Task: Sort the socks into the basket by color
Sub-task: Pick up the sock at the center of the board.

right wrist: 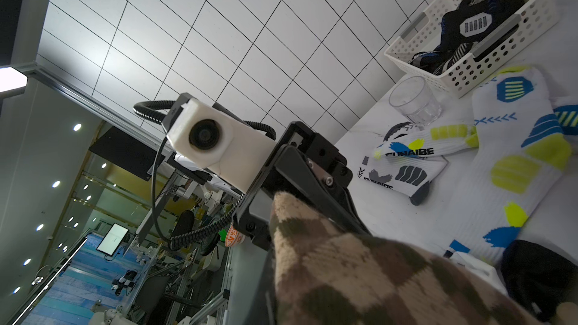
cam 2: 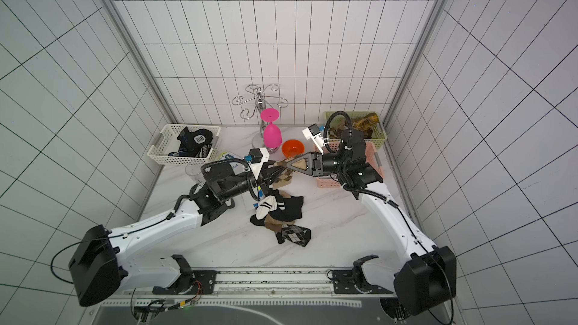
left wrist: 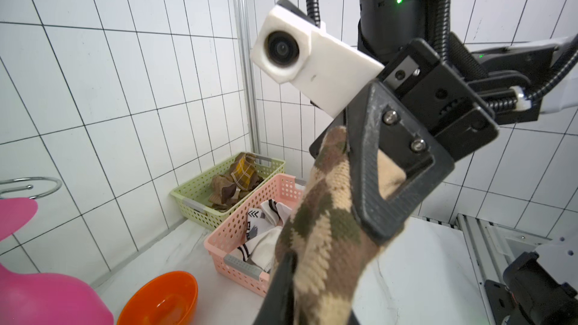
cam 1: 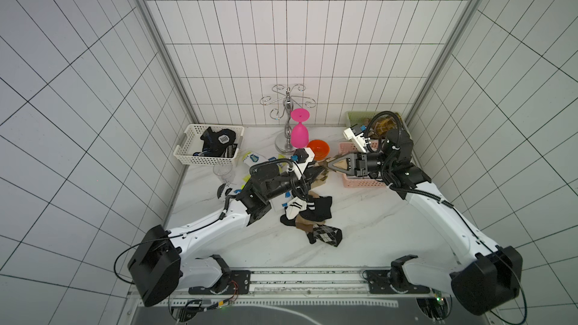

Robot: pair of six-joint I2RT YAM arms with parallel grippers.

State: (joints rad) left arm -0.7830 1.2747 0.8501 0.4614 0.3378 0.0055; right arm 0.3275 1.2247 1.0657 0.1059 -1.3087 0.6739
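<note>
Next, my right gripper takes the argyle sock nearer the sock's middle (left wrist: 325, 222) before carrying it to the green basket, since my right gripper has it only near one end and part of the sock hangs slack below my grippers.
A brown and tan argyle sock (cam 1: 322, 177) hangs in the air between both arms, behind the middle of the table. My left gripper (cam 1: 314, 171) is shut on one end of the sock (left wrist: 325, 245). My right gripper (cam 1: 329, 164) is shut on the other end (right wrist: 344, 276). A heap of black, striped white and argyle socks (cam 1: 312, 214) lies below. White socks with yellow-blue prints (right wrist: 516, 157) lie by the left arm. The white basket (cam 1: 187, 157) holds black socks, the green basket (left wrist: 200, 189) brown ones, and the pink basket (left wrist: 231, 229) white ones.
A metal rack (cam 1: 286, 101) with a pink wine glass (cam 1: 299, 134) hanging upside down stands at the back wall. An orange bowl (cam 1: 319, 148) sits just behind the grippers. A clear tumbler (cam 1: 223, 171) stands in front of the white basket.
</note>
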